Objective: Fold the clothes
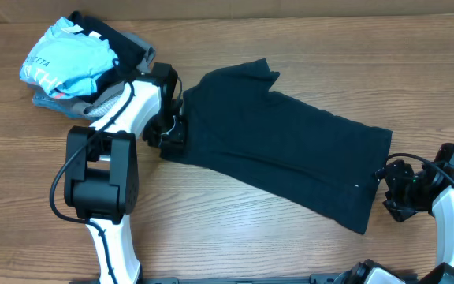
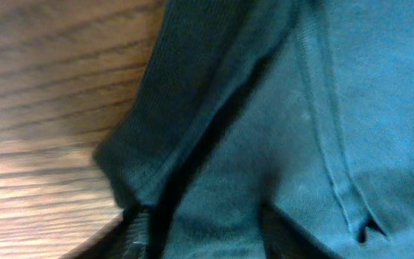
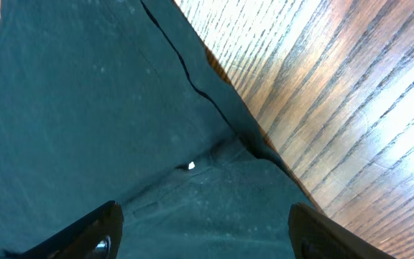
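Next, my right gripper goes to the far hem corner (image 1: 386, 133) of the dark T-shirt and closes there, because this side of the T-shirt folds toward its near edge.
The dark T-shirt (image 1: 282, 154) lies spread flat and slanted across the middle of the wooden table. My left gripper (image 1: 169, 136) is down at the shirt's left edge. In the left wrist view the shirt (image 2: 300, 108) fills the middle and right of the frame, with bare table at the left, and folded cloth lies between the fingers (image 2: 210, 241). My right gripper (image 1: 386, 189) is at the shirt's right edge. In the right wrist view its fingers (image 3: 203, 234) are wide apart over the shirt (image 3: 85, 108), near a small white mark (image 3: 191, 166) and the hem corner.
A crumpled light-blue shirt with white lettering (image 1: 61, 59) lies on grey garments (image 1: 93, 101) at the back left, close behind my left arm. Bare wooden table (image 1: 251, 237) shows in front of the T-shirt.
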Tool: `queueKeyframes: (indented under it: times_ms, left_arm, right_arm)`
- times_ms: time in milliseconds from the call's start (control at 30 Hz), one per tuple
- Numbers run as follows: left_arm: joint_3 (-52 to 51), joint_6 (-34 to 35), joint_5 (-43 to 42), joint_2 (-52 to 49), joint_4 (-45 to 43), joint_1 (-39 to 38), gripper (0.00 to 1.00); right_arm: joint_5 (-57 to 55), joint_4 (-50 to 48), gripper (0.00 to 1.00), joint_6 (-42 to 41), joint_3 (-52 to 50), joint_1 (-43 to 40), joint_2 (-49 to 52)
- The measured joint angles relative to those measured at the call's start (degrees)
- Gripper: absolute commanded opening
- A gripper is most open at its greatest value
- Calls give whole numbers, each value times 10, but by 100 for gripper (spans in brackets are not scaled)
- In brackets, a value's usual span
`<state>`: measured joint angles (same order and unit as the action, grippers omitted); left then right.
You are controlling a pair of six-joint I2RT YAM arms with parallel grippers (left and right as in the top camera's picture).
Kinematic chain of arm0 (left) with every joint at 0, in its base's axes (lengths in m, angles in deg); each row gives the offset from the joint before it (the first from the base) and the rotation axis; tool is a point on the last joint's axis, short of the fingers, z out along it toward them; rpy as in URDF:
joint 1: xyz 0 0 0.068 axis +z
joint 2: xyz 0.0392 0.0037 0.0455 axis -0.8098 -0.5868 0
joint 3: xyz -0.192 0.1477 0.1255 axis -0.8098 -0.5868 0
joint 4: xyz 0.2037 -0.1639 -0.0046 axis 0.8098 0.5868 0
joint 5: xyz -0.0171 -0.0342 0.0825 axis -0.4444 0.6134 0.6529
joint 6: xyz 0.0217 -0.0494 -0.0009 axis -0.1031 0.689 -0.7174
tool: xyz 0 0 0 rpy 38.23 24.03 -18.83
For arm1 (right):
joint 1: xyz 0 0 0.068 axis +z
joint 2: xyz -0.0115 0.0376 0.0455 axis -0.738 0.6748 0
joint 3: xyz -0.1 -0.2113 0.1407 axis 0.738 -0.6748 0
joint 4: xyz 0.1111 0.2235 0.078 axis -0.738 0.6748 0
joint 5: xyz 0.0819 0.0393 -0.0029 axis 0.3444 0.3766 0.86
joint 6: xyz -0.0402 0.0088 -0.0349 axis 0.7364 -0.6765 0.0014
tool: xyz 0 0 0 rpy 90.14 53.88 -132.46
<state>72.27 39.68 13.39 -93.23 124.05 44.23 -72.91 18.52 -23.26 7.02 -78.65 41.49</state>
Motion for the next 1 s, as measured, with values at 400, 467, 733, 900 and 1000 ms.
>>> queueKeyframes:
  times_ms: [400,467,733,900,1000]
  left_arm:
    - [-71,72,16,25,83,5,4]
    - [-80,82,25,25,108,5,4]
    - [-89,104,50,66,154,5,72]
    - [-49,97,47,147,156,5,78]
    - [-3,64,20,170,103,4,68]
  right_arm:
    - [-2,-3,77,0,0,0,0]
    - [-3,-2,77,0,0,0,0]
    - [8,-30,84,31,0,0,0]
    - [49,-118,68,54,0,0,0]
    - [71,-165,66,55,0,0,0]
